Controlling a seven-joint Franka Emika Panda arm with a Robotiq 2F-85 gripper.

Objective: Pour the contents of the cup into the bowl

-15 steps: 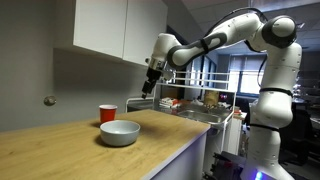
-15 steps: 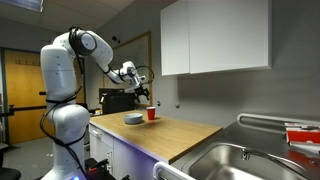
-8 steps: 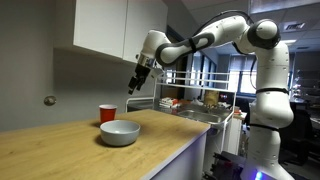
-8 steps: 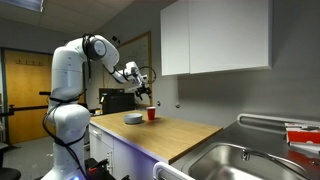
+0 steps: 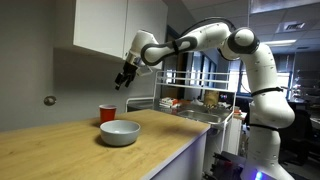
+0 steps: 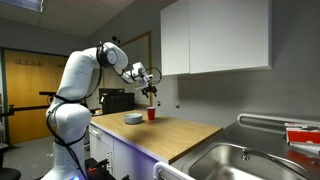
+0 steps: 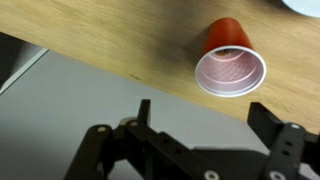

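I need to next move my gripper to the red cup's rim (image 5: 109, 105) (image 7: 198, 73), on the cup's side away from the bowl, and close it there.
The red cup (image 5: 107, 114) stands upright on the wooden counter, right behind the light grey bowl (image 5: 119, 132). Both also show in an exterior view, cup (image 6: 151, 114) and bowl (image 6: 133, 119). In the wrist view the cup (image 7: 229, 62) is seen from above, its inside pale; I cannot make out the contents. My gripper (image 5: 123, 81) hangs open and empty in the air, well above the cup. In the wrist view its fingers (image 7: 205, 115) are spread wide below the cup.
A wooden counter (image 5: 90, 152) bears the cup and bowl. White wall cabinets (image 5: 110, 25) hang close behind the arm. A steel sink (image 6: 245, 162) lies at the counter's far end. A wall stands behind the counter.
The arm has swung along the counter until the gripper is above the cup, staying high. The cup and bowl have not moved.
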